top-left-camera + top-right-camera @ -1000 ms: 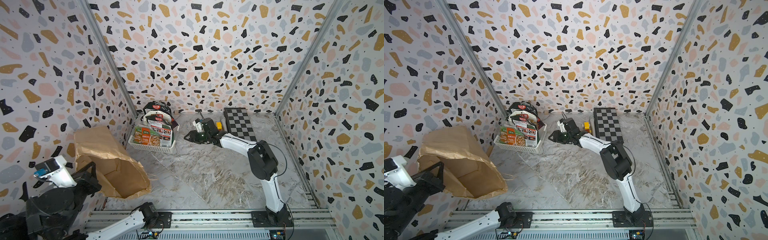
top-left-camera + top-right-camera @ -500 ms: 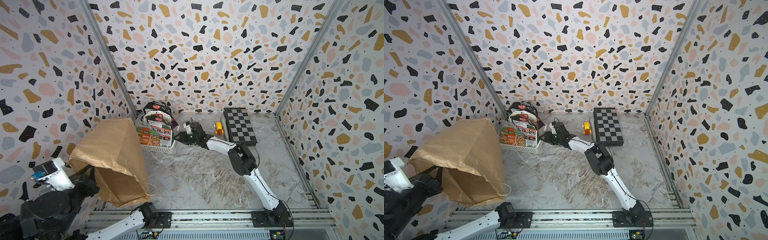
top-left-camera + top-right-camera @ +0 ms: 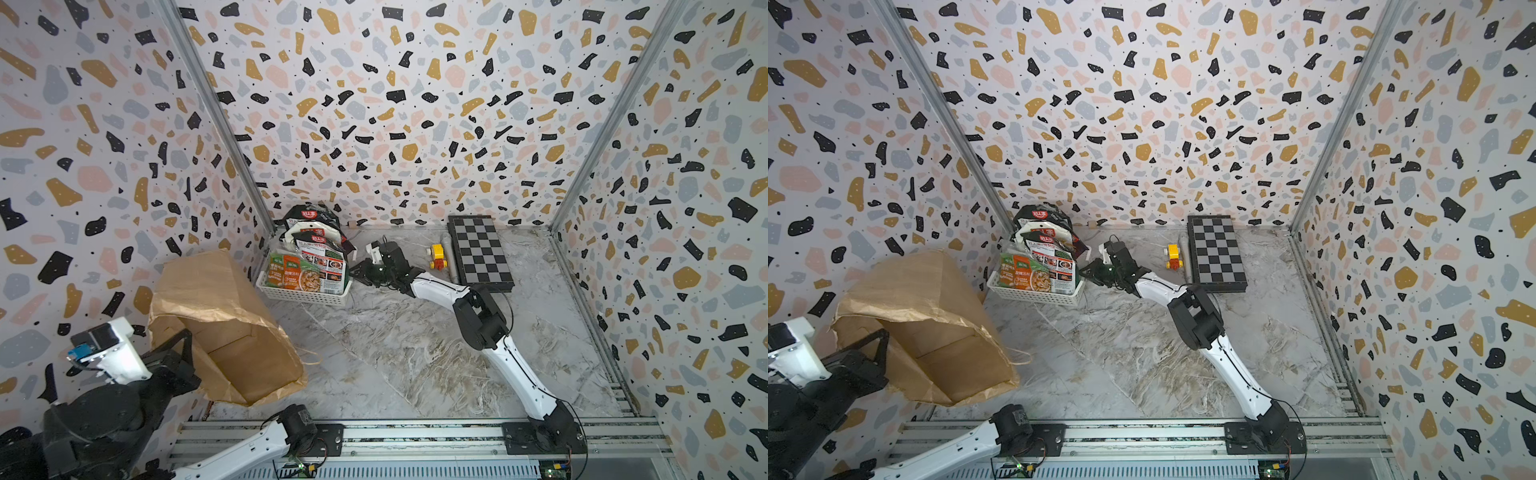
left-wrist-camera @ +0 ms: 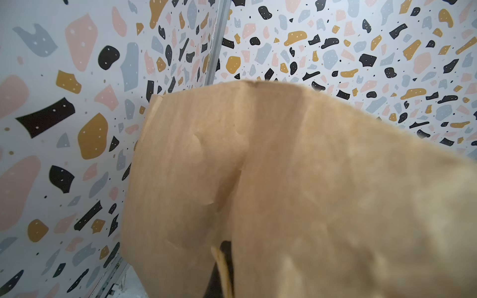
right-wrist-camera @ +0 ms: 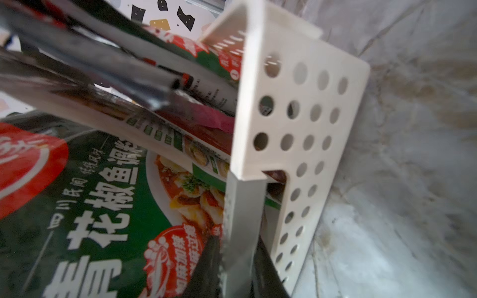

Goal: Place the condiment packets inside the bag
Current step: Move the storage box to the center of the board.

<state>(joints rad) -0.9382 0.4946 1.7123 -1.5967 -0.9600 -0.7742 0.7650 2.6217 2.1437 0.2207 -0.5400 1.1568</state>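
I should use my right gripper to put the white basket down and let go of it on the open marble table (image 3: pixel 459 326) just in front of the folded chessboard.
Several condiment packets (image 3: pixel 309 257) (image 3: pixel 1040 257) stand upright in a white perforated basket (image 3: pixel 303 293) at the back left. My right gripper (image 3: pixel 357 270) (image 3: pixel 1090 270) is at the basket's right end. In the right wrist view its black fingers (image 5: pixel 206 271) press on both sides of the basket's end wall, just beside a green-and-red packet (image 5: pixel 90 206). The brown paper bag (image 3: pixel 224 324) (image 3: pixel 934 328) leans at the left, mouth towards the table's middle. My left gripper (image 3: pixel 185 336) is shut on its rim. Bag paper (image 4: pixel 284 180) fills the left wrist view.
A folded chessboard (image 3: pixel 480 253) lies at the back right, with a small yellow-and-red toy (image 3: pixel 437 256) and a grey stick beside it. Patterned walls close in three sides. The arms' rail (image 3: pixel 415 432) runs along the front edge.
My right gripper has moved left from near the chessboard to the basket's end and closed its jaws. The left arm has barely moved and still holds the bag by its rim.
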